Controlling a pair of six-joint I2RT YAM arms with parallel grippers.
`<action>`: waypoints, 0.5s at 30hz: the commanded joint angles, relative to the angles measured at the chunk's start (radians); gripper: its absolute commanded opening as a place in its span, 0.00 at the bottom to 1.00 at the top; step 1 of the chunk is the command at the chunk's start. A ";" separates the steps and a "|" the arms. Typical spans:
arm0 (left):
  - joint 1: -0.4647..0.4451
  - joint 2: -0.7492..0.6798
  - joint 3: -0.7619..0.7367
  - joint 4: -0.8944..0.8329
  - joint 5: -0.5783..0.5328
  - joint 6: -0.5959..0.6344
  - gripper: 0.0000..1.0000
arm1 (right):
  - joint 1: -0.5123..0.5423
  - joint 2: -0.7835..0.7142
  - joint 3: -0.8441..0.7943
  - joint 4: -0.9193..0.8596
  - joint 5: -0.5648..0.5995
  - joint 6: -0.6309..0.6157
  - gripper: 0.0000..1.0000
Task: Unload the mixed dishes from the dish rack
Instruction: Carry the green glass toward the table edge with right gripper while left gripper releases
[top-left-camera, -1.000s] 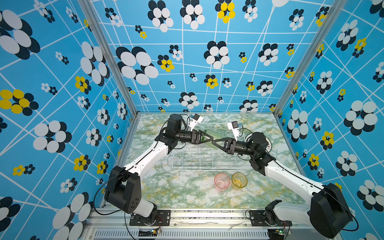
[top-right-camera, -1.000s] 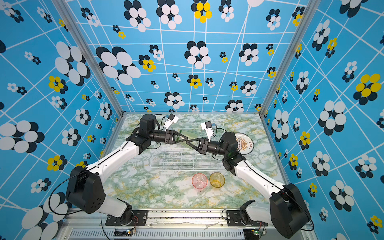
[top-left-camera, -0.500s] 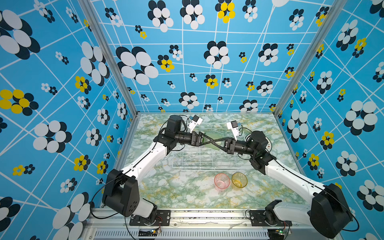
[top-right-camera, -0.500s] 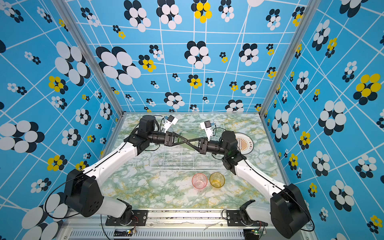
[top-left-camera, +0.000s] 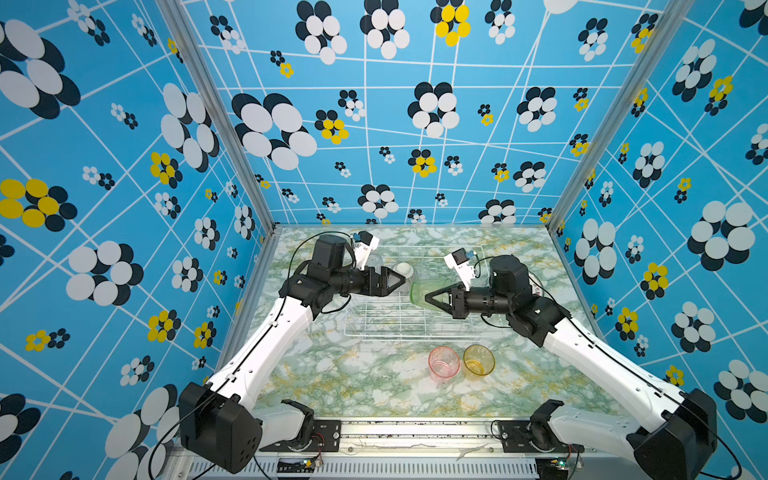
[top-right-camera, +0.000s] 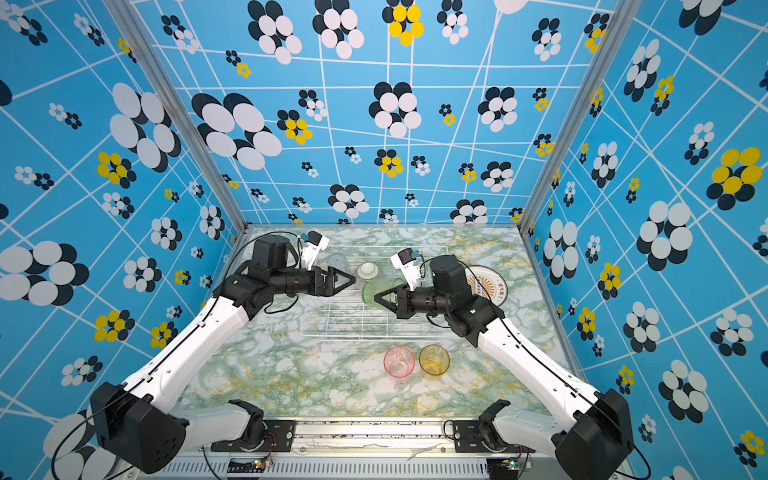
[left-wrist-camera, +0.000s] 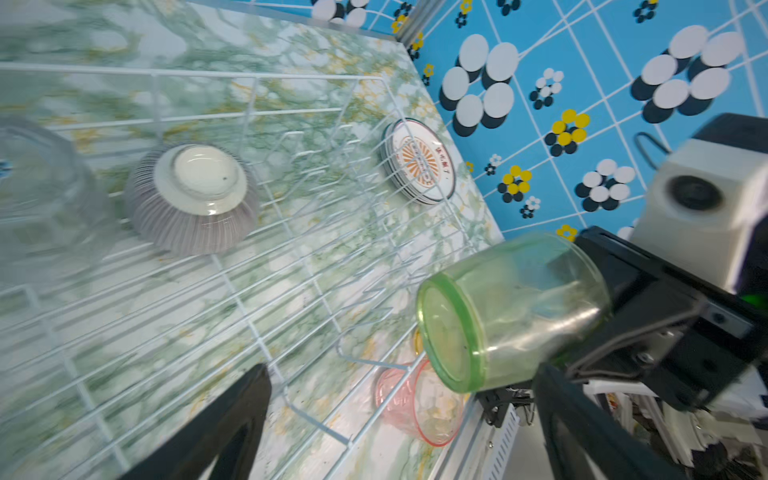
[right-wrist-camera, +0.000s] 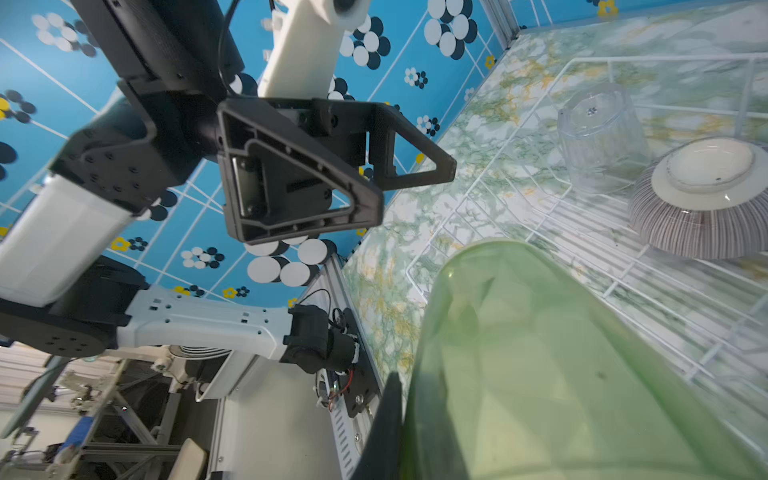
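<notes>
The robot's right gripper will release the green tumbler next to the pink tumbler (top-left-camera: 411, 362), on the side away from the amber tumbler. The green tumbler is held above the dish rack now.
My right gripper (top-left-camera: 428, 299) is shut on the green tumbler (top-left-camera: 419, 292), holding it on its side above the white wire dish rack (top-left-camera: 374, 328). In the right wrist view the green tumbler (right-wrist-camera: 540, 353) fills the foreground beside one finger (right-wrist-camera: 386, 415). My left gripper (top-left-camera: 402, 279) stands open and empty, a short way left of the tumbler. In the rack a ribbed bowl (top-left-camera: 404, 270) and a clear tumbler (top-left-camera: 374, 262) sit upside down. The left wrist view shows the green tumbler (left-wrist-camera: 498, 311), bowl (left-wrist-camera: 195, 199) and clear tumbler (left-wrist-camera: 37, 183).
A pink tumbler (top-right-camera: 399, 361) and an amber tumbler (top-right-camera: 434, 359) stand on the marble table in front of the rack. A stack of printed plates (top-right-camera: 486, 282) lies to the right of the rack, partly behind my right arm. Patterned walls close in three sides.
The two grippers met over the rack. My left gripper has opened, let go of the green tumbler and drawn back left; the right gripper keeps hold of it.
</notes>
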 joint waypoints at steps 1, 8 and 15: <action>0.004 -0.037 -0.004 -0.102 -0.156 0.070 1.00 | 0.111 -0.001 0.110 -0.344 0.192 -0.210 0.00; 0.007 -0.052 -0.011 -0.141 -0.221 0.078 0.99 | 0.352 0.137 0.247 -0.598 0.405 -0.309 0.00; 0.006 -0.054 -0.005 -0.164 -0.217 0.093 0.99 | 0.492 0.324 0.332 -0.686 0.442 -0.335 0.00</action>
